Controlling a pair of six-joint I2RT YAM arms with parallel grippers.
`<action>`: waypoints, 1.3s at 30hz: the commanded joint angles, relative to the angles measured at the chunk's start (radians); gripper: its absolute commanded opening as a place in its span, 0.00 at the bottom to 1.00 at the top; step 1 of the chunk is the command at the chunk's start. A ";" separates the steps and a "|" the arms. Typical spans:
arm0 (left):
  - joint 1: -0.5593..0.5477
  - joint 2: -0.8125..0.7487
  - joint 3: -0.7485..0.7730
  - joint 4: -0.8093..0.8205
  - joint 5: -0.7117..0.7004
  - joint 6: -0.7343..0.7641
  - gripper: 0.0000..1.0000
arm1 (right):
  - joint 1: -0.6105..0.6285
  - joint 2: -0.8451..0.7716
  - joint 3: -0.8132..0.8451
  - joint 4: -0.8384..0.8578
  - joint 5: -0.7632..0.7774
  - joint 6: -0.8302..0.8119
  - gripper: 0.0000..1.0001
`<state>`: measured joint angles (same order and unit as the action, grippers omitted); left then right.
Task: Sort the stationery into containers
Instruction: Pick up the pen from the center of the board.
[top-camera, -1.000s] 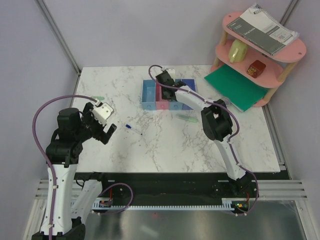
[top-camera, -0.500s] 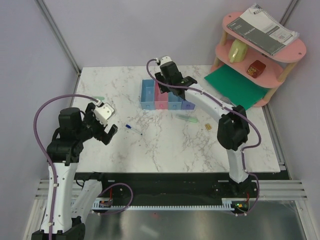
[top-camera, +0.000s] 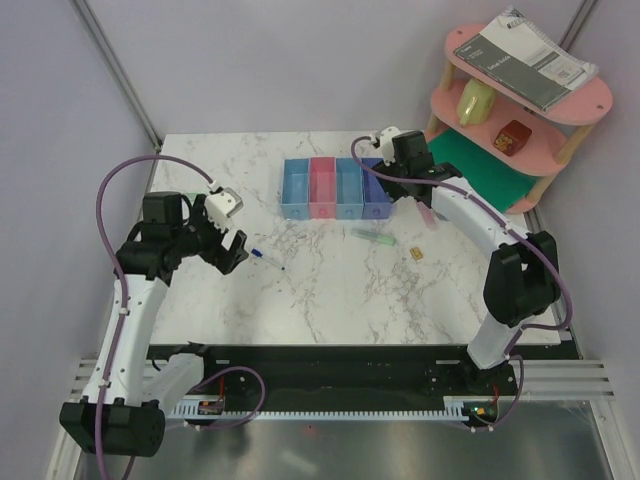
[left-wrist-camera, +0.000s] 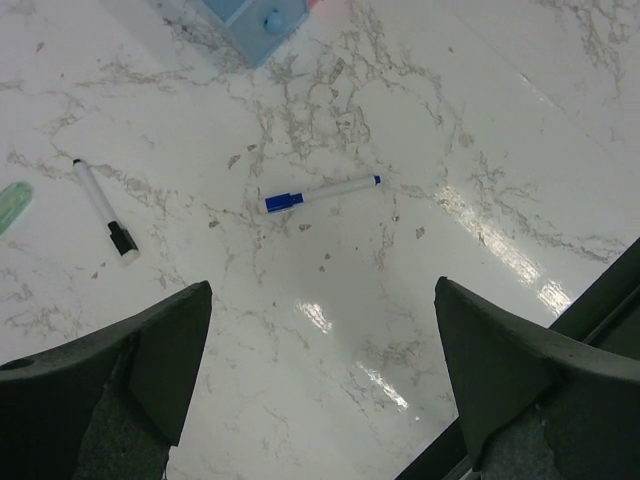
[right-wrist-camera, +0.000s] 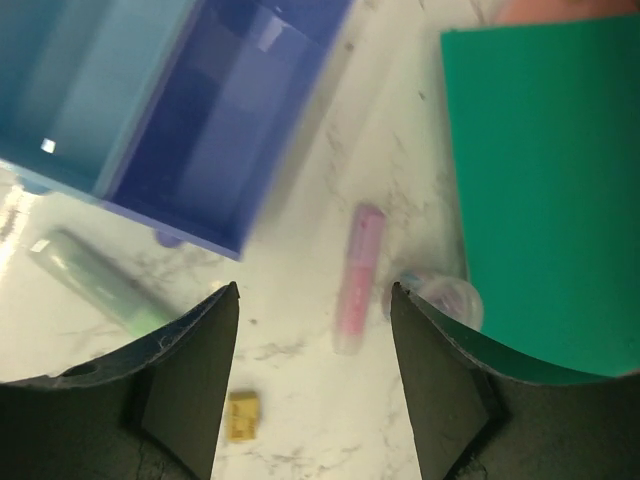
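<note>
Next, the robot's right gripper needs to move to the pink marker lying past the purple-blue tray and close on the marker's cap (top-camera: 421, 207) (right-wrist-camera: 364, 243).
The containers (top-camera: 335, 188) are a joined row of four small trays at the back middle of the table. My right gripper (right-wrist-camera: 313, 290) hangs open and empty just past their purple-blue end (right-wrist-camera: 215, 130). Under it lie a pink marker (right-wrist-camera: 358, 275), a small clear tub (right-wrist-camera: 440, 295), a gold clip (right-wrist-camera: 243, 416) and a pale green marker (right-wrist-camera: 95, 280). My left gripper (left-wrist-camera: 322, 290) is wide open above bare marble. A blue-and-white pen (left-wrist-camera: 322, 192) lies ahead of it. A white marker with a black cap (left-wrist-camera: 104, 208) and another pale green marker (left-wrist-camera: 12, 205) lie to its left.
A flat green mat (top-camera: 470, 175) lies at the back right, partly under a pink tiered shelf (top-camera: 520, 100) that carries a grey notebook (top-camera: 525, 55). The table's front edge (left-wrist-camera: 600, 300) runs just right of the left gripper.
My right arm swung from over the middle trays to the purple-blue end, and its jaws opened. The left arm shifted right, toward the blue pen.
</note>
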<state>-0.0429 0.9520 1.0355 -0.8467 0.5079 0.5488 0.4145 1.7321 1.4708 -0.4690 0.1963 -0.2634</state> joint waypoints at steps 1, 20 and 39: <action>-0.079 0.013 0.064 0.063 0.057 0.005 0.99 | -0.054 -0.022 -0.032 0.004 -0.043 -0.069 0.69; -0.606 0.379 0.198 0.274 -0.411 -0.087 0.97 | -0.233 0.288 0.086 0.047 -0.175 -0.062 0.68; -0.673 0.691 0.224 0.541 -0.335 0.312 0.98 | -0.286 0.396 0.091 0.073 -0.195 -0.059 0.66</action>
<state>-0.7113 1.5818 1.2369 -0.4362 0.0917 0.7120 0.1513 2.1082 1.5345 -0.4137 0.0135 -0.3283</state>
